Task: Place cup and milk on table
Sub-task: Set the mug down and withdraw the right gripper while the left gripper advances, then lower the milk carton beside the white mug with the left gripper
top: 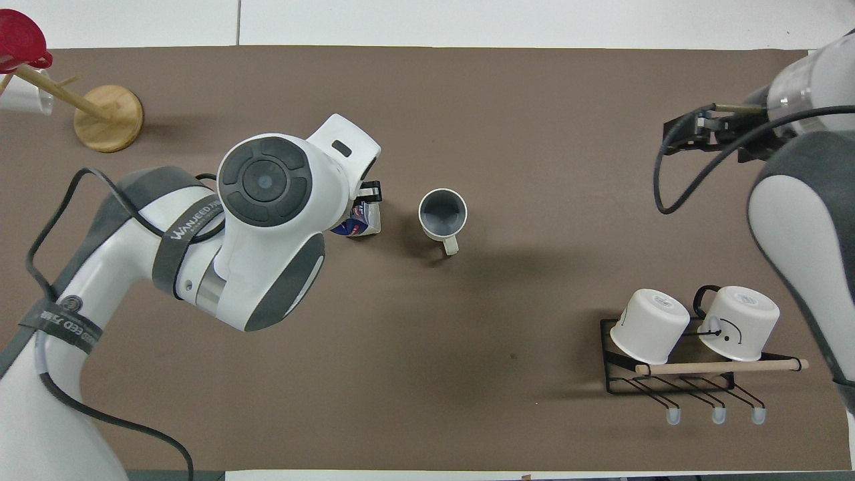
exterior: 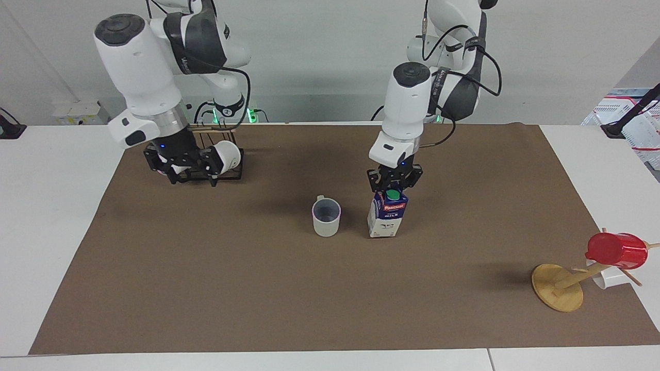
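Note:
My left gripper is going to the brown mat (top: pixel 392 228), close beside the off-white cup. It will let go of the milk there. The milk should then stand upright beside the cup.
The off-white cup (exterior: pixel 326 217) (top: pixel 442 214) stands upright on the brown mat of the table (exterior: pixel 258 288) near the middle, with its handle toward the robots. The blue and white milk (exterior: pixel 386 216) (top: pixel 359 224) is held just above the mat beside it, toward the left arm's end. My left gripper (exterior: pixel 395 187) (top: pixel 366 200) is shut on the milk's top ridge, above the green cap. In the overhead view the left arm hides most of the carton. My right gripper (exterior: pixel 192 176) (top: pixel 695 128) hangs open and empty over the mat by the mug rack.
A black wire rack (exterior: pixel 227 175) (top: pixel 668 387) holding two white mugs (top: pixel 651 326) sits near the right arm's base. At the left arm's end a wooden mug tree (exterior: pixel 558 287) (top: pixel 107 117) carries a red cup (exterior: pixel 617 250) and a white one.

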You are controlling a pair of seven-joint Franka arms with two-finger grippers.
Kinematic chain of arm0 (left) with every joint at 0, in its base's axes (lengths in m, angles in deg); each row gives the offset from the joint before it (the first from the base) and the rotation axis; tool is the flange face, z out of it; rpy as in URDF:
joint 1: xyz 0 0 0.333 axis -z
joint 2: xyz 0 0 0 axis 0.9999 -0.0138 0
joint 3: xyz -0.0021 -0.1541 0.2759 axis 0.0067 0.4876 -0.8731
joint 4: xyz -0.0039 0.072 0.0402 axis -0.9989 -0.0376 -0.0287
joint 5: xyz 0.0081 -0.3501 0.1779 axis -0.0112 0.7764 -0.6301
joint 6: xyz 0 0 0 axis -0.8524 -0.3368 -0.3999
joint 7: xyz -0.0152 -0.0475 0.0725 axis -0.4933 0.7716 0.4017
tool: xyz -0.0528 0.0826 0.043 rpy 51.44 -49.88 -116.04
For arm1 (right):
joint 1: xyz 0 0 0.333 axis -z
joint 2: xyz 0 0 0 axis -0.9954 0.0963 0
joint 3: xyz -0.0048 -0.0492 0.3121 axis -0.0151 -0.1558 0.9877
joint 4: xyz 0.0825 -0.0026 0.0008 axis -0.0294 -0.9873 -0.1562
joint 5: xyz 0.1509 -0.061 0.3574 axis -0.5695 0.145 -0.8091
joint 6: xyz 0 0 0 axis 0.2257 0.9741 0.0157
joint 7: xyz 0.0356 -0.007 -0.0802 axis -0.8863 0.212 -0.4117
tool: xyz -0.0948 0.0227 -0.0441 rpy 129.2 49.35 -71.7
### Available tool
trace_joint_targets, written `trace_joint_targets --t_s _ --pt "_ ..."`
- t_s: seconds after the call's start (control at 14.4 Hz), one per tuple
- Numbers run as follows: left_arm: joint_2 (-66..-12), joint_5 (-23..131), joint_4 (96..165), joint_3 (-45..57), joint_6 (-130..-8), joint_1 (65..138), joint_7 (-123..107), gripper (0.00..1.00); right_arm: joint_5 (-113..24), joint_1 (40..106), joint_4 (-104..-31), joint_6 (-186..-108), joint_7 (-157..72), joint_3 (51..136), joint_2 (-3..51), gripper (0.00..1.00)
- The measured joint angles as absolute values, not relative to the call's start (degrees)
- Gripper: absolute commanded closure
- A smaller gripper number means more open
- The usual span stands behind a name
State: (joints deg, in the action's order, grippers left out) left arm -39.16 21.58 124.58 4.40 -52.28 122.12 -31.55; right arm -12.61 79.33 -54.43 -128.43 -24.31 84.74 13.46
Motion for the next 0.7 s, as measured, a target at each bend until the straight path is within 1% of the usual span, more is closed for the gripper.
trace_joint_targets --t_s 0.21,0.35,0.49,0.7 --pt "-39.69 21.41 123.08 4.37 -52.39 124.03 -33.13 1.0 -12.19 82.71 -52.55 -120.66 -27.36 84.67 11.19 0.0" --pt "-39.87 21.24 122.71 4.37 -52.42 124.53 -33.33 1.0 -11.54 83.19 -49.68 -115.13 -27.58 84.69 10.6 0.0" --pt "-40.25 19.25 122.66 4.35 -52.56 124.88 -33.53 1.0 -11.23 83.12 -48.97 -113.82 -27.6 85.0 10.23 0.0" --pt "-41.31 17.91 122.65 4.37 -54.55 125.64 -34.96 1.0 -11.22 83.03 -49.9 -114.29 -27.63 85.22 10.25 0.0"
